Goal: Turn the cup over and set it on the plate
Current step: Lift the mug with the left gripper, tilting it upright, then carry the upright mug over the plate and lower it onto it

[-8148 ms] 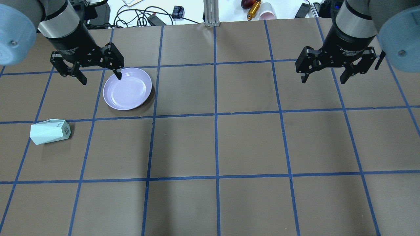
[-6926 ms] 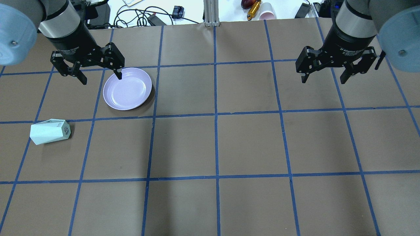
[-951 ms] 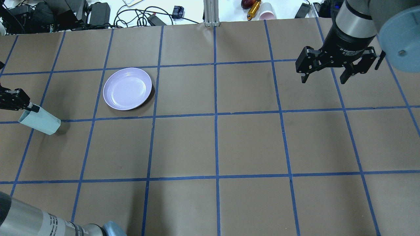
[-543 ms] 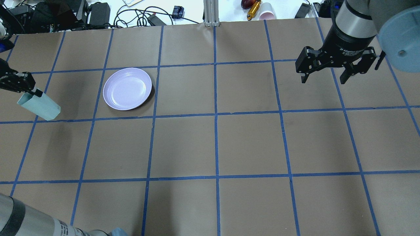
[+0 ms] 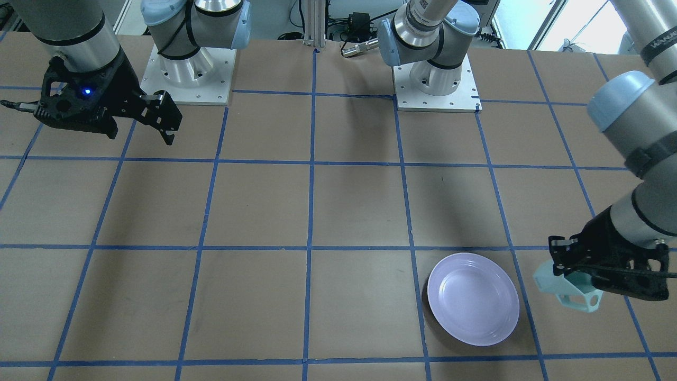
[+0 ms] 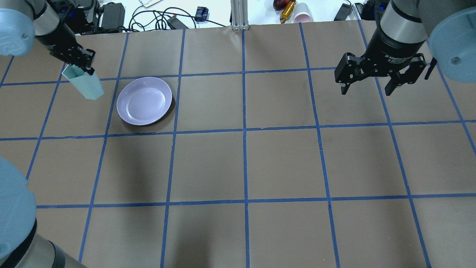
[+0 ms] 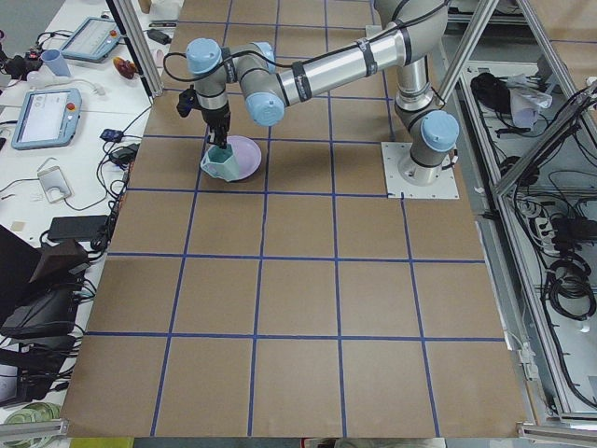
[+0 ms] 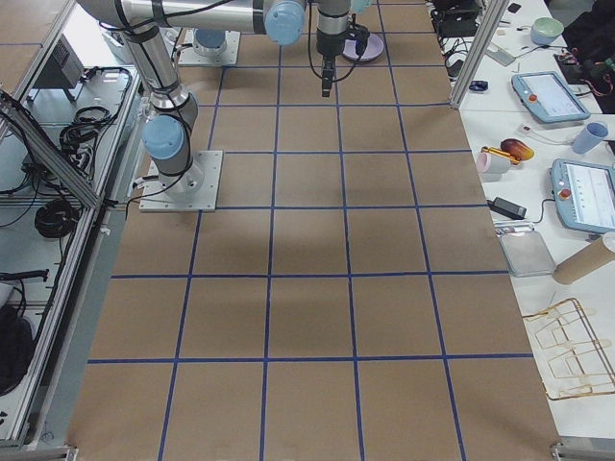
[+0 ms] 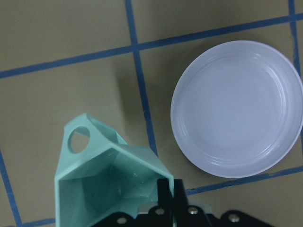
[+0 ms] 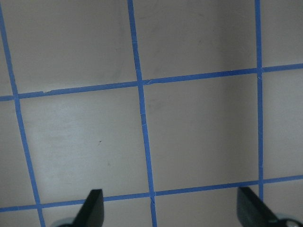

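Observation:
My left gripper has the mint-green cup. It will let the cup go on the middle of the lavender plate point(image 5: 479, 305) point(image 9: 228, 102).
The mint-green faceted cup point(image 6: 84, 84) hangs mouth up from my left gripper point(image 6: 87, 69), which is shut on its rim wall. It is above the table, just left of the lavender plate point(image 6: 144, 100) and apart from it. In the left wrist view I look into the open cup point(image 9: 102, 182), its handle at the upper left. The gripper point(image 9: 170, 189) pinches the rim, and the plate point(image 9: 236, 109) lies to the right. In the front view the cup point(image 5: 568, 290) is right of the plate point(image 5: 472, 298). My right gripper point(image 6: 368, 87) is open and empty, high at the far right.
Brown paper with a blue tape grid covers the table point(image 6: 245, 163). Cables, power bricks and a pink cup point(image 6: 302, 13) lie beyond the far edge. My left arm's elbow point(image 6: 15, 208) fills the near left corner of the overhead view.
My left gripper has carried the cup from the table's left edge farther away and to the right, close beside the plate. The right arm has not moved.

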Tool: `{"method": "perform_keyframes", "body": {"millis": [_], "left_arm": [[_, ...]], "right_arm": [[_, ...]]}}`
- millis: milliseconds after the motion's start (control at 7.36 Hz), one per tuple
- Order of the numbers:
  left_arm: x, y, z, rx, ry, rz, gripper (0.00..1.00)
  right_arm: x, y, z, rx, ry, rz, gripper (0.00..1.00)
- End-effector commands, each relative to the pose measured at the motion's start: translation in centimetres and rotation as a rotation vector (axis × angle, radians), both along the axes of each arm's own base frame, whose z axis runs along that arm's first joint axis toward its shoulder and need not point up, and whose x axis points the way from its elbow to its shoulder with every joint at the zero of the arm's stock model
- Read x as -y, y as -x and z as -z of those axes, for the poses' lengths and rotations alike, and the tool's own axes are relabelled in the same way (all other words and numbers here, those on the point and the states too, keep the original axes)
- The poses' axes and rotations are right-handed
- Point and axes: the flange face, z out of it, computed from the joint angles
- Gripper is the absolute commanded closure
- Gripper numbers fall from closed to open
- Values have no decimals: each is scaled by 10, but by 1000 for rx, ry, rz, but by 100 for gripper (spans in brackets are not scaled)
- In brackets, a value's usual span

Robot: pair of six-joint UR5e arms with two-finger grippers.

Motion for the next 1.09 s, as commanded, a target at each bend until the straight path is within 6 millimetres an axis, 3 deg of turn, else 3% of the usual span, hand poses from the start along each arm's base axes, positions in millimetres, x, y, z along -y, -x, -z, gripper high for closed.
{"method": "perform_keyframes", "body": {"millis": [0,136,407,951], "left_arm": [[4,74,22,8,5,134,100],[1,87,42,10,28,219,100],[-11,89,73,18,48,327,100],[-13,93,84,-5,34,326,100]], "right_arm": [[0,0,0,0,-1,0,0],[0,0,0,-1,-1,0,0],[0,0,0,-1,1,0,0],[0,0,0,-3,1,0,0]]}}
